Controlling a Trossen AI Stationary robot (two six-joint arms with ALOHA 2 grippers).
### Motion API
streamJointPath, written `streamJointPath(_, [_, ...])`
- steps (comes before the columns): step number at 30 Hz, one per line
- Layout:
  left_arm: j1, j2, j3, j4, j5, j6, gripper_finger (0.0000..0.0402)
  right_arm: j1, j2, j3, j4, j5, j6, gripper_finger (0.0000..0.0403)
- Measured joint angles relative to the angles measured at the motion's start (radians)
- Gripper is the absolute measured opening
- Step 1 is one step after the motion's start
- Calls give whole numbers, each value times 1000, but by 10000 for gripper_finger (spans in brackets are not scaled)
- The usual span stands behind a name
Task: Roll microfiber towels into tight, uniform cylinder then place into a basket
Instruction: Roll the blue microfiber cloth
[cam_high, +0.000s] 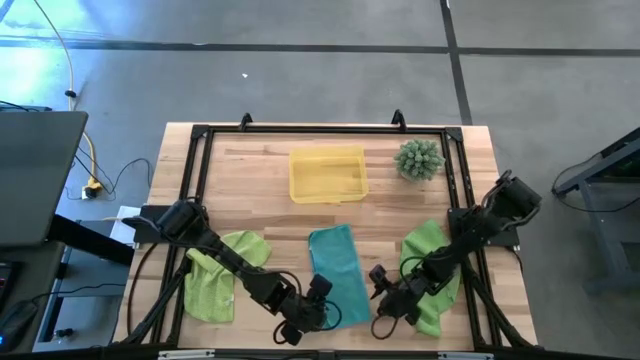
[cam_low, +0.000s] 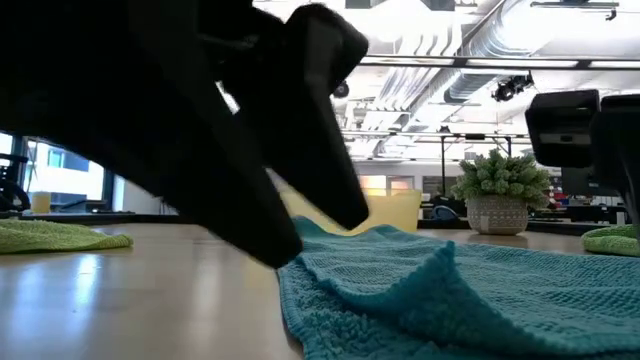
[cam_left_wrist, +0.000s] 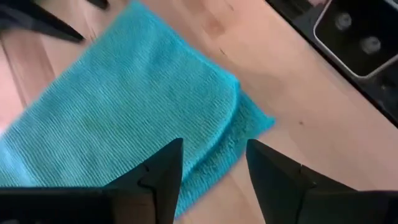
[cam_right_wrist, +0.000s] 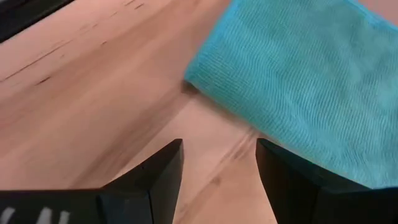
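I can see the teal towel's upper layer slants short of its lower layer, so I should use my left gripper to pinch the towel's near corner (cam_left_wrist: 259, 123) and pull the towel's edge even before rolling.
The teal towel (cam_high: 338, 275) lies on the wooden table at the near middle, with one part folded over itself (cam_left_wrist: 205, 112) and a raised wrinkle (cam_low: 440, 262). My left gripper (cam_left_wrist: 214, 171) is open, its fingers standing over the towel's near left edge; it also shows in the high view (cam_high: 318, 298). My right gripper (cam_right_wrist: 219, 174) is open over bare wood beside the towel's near right corner (cam_right_wrist: 189, 78); it also shows in the high view (cam_high: 385, 297). Two lime-green towels lie crumpled, one at the left (cam_high: 225, 272) and one at the right (cam_high: 432, 268). The yellow tray (cam_high: 327, 175) stands at the far middle. My left gripper is open over the teal towel's near edge (cam_left_wrist: 211, 158), slanting down from the near left. I cannot tell whether its fingertips touch the cloth.
A spiky green plant in a pot (cam_high: 418, 158) stands right of the tray at the far right. A dark frame (cam_high: 200, 135) runs around the tabletop's edges. Bare wood lies between the tray and the towels.
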Motion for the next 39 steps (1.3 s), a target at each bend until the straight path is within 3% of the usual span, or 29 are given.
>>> streamJointPath(14, [-4, 60, 1, 60, 64, 49, 168, 17, 69, 60, 37, 95, -111, 197])
streamJointPath(23, [24, 58, 5, -10, 81, -51, 165, 39, 50, 58, 38, 108, -57, 197])
streamJointPath(39, [29, 58, 2, -10, 105, -46, 89, 68, 134, 58, 208, 176, -182, 197])
